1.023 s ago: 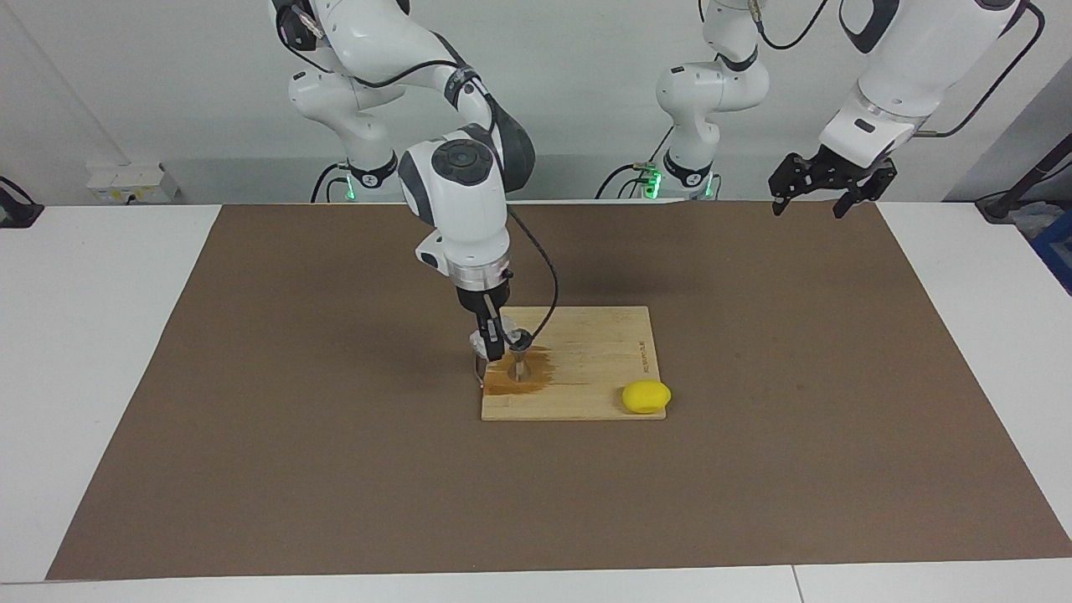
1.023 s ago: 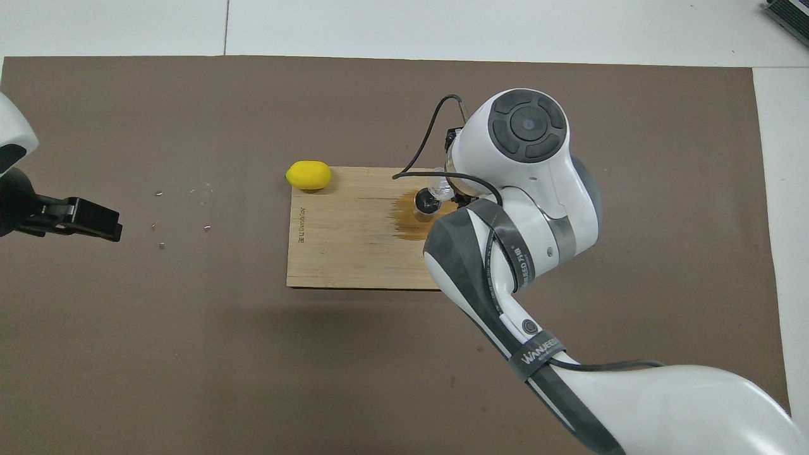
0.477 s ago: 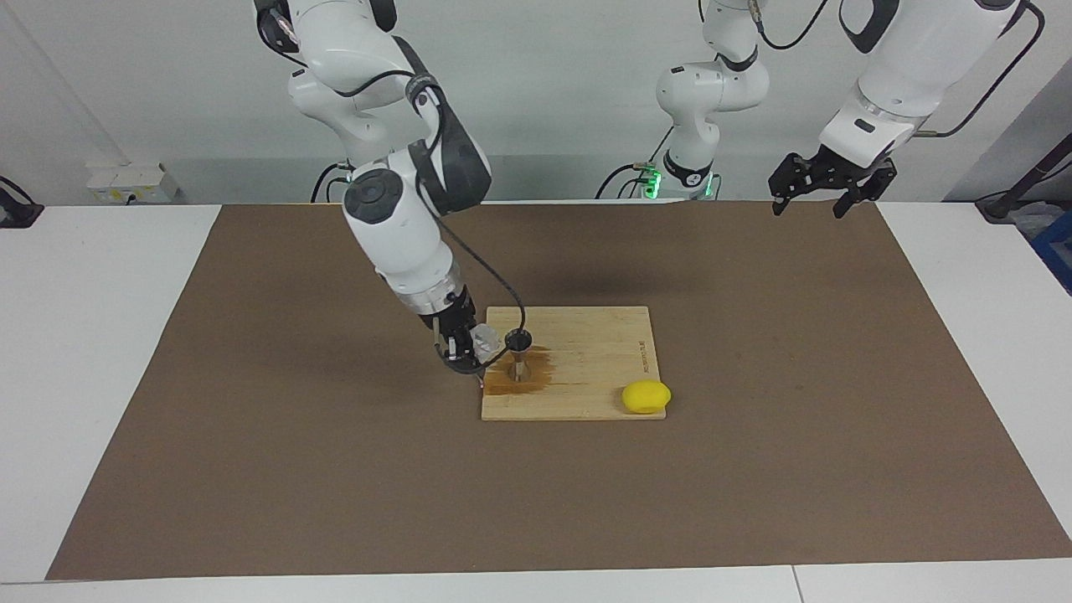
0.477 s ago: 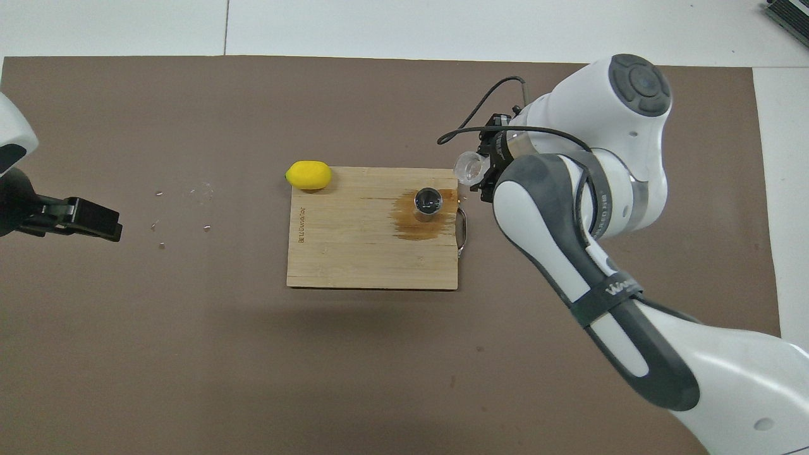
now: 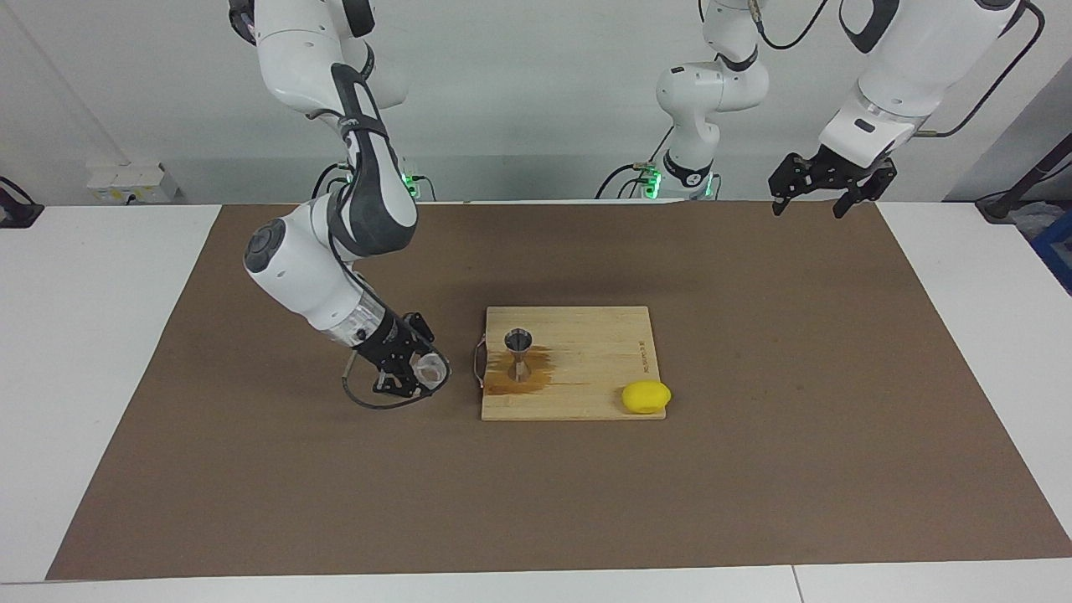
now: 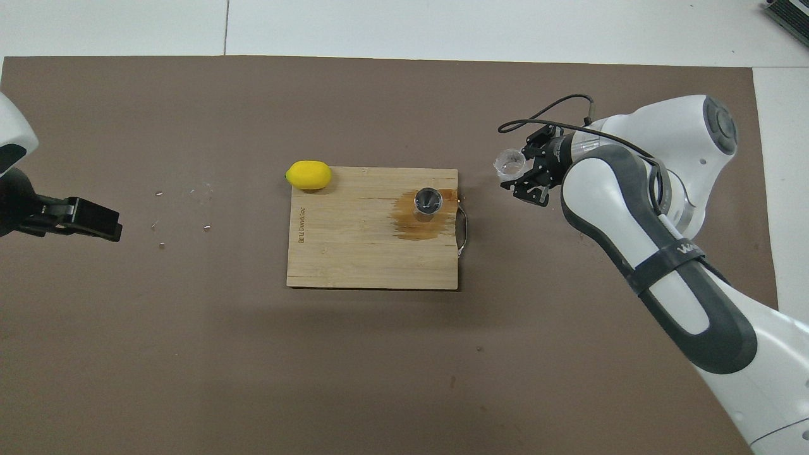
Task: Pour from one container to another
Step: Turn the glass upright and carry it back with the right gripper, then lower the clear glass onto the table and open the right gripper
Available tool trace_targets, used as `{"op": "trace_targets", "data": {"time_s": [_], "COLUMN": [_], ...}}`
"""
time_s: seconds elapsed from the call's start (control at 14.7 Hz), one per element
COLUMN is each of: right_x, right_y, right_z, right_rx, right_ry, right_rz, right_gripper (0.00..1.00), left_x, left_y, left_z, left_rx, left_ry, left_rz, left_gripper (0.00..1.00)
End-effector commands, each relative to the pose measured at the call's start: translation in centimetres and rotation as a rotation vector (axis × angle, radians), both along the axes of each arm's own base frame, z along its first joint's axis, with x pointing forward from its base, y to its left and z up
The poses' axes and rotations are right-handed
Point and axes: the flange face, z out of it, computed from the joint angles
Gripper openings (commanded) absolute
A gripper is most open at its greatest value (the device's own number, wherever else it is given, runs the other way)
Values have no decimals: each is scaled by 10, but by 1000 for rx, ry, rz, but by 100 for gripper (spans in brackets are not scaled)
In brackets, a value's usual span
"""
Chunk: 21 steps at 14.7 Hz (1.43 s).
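Observation:
I will release the small clear cup on the brown mat, straight out from the board's metal handle (image 6: 591,234), with my right gripper.
The small steel jigger (image 5: 518,353) stands upright on the wooden board (image 5: 603,335), on a brown wet stain; it also shows in the overhead view (image 6: 427,203). My right gripper (image 5: 416,369) is shut on the small clear cup (image 5: 430,369) and holds it tilted just above the brown mat, beside the board toward the right arm's end; the cup also shows in the overhead view (image 6: 509,162), with the right gripper (image 6: 523,172) there. My left gripper (image 5: 823,186) waits raised over the mat's edge near the left arm's base, and also shows in the overhead view (image 6: 88,219).
A yellow lemon (image 5: 645,396) lies at the board's corner farthest from the robots, toward the left arm's end (image 6: 308,175). A thin metal handle (image 6: 463,222) sits on the board's edge at the right arm's end. The brown mat (image 5: 754,469) covers the white table.
My right gripper has swung away from over the jigger, carrying the clear cup off the board toward the right arm's end and lower. The left arm has not moved.

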Motion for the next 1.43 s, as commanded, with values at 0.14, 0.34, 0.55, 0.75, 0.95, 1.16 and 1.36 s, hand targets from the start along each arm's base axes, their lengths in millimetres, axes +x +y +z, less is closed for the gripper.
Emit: {"op": "trace_targets", "data": {"time_s": [0.14, 0.34, 0.55, 0.75, 0.95, 1.16, 1.36], "right_x": [-49, -61, -68, -74, -83, -93, -93], "right_y": [-48, -75, -99, -131, -156, -185, -188], "right_z": [-24, -37, -48, -65, -77, -98, -98], "right_rx": [71, 68, 99, 122, 158, 213, 214], "right_ry": [-48, -60, -72, -93, -96, -111, -111], "right_rz": [-49, -17, 36, 114, 130, 165, 159], "right_gripper": [0, 0, 0, 0, 0, 0, 21], "left_x": [-8, -8, -8, -8, -8, -8, -8], "left_y": [1, 1, 1, 1, 1, 2, 1], "left_z": [4, 4, 4, 4, 4, 4, 4], "left_rx": [20, 20, 20, 20, 20, 20, 20], "left_ry": [2, 2, 2, 2, 2, 2, 2], "left_rz": [-3, -2, -3, -3, -3, -2, -3], "left_gripper": [100, 100, 100, 100, 100, 100, 100]}}
